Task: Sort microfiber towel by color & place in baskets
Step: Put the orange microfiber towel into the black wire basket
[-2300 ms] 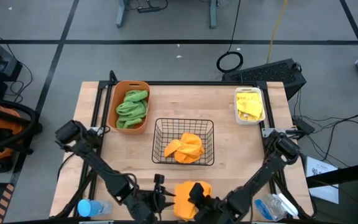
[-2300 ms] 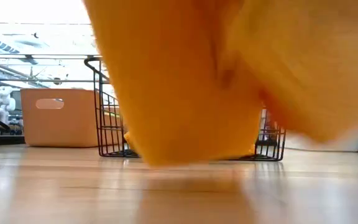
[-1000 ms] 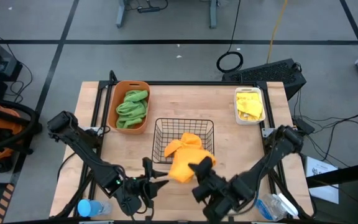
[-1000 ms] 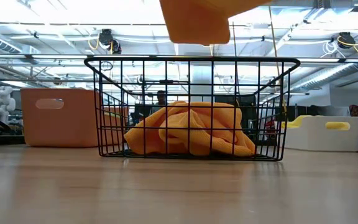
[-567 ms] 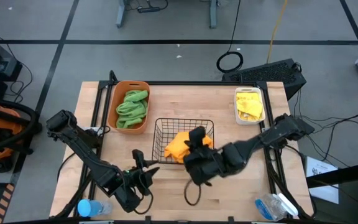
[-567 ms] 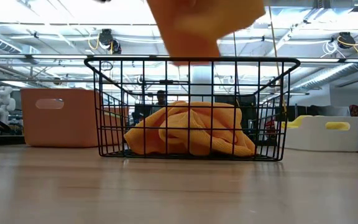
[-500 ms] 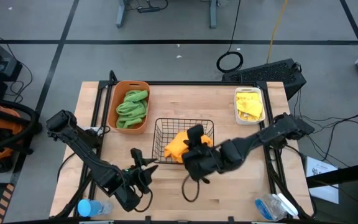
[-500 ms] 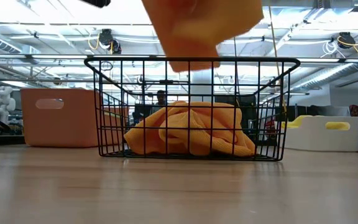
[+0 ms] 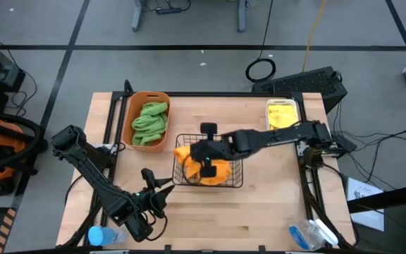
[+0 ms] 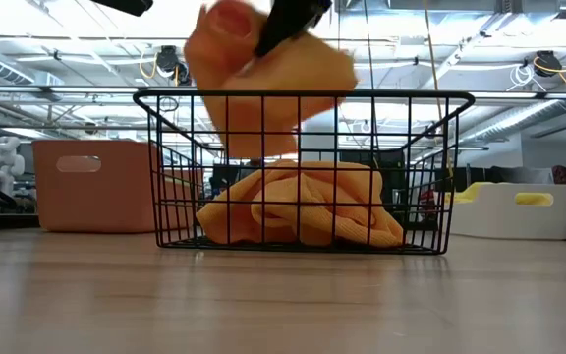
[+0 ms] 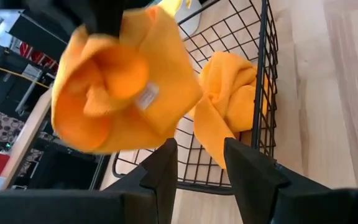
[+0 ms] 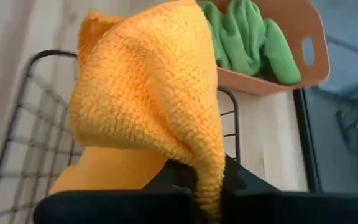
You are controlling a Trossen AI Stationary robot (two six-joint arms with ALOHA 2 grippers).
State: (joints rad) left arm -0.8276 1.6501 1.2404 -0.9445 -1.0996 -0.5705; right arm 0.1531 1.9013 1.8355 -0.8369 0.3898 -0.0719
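My right gripper will let go of the orange towel in the black wire basket (image 9: 190, 173) (image 12: 104, 134) next to the bunched orange towel.
My right gripper (image 12: 207, 180) is shut on an orange towel (image 10: 263, 79), which hangs over the left part of the black wire basket (image 10: 303, 96). A second orange towel (image 10: 303, 206) lies bunched on the basket's floor. The orange tub (image 9: 149, 94) at the far left holds green towels (image 9: 150, 121). The white bin (image 9: 268, 118) at the far right holds yellow towels (image 9: 283, 120). My left gripper (image 11: 201, 162) stands open with nothing between its fingers, near the table's front left (image 9: 155, 190), pointing at the basket. My right gripper pinches a bunched fold of the orange towel (image 12: 204, 163) between its two fingers; how many layers cannot be told. The fingers come slanting down from the table's right side. The towel hangs crumpled and slack around and below them, clear of the basket's floor and of the towel lying there.
A blue bottle (image 9: 97, 235) lies at the table's near left corner and a clear plastic item (image 9: 309, 233) at the near right. Bare wood (image 9: 259, 204) stretches between the basket and the front edge.
My right gripper has swung from the basket's near rim toward the far and left, out over the basket, rolling as it went, with the orange towel still in its hold. My left gripper has turned and drifted a little toward the table's left.
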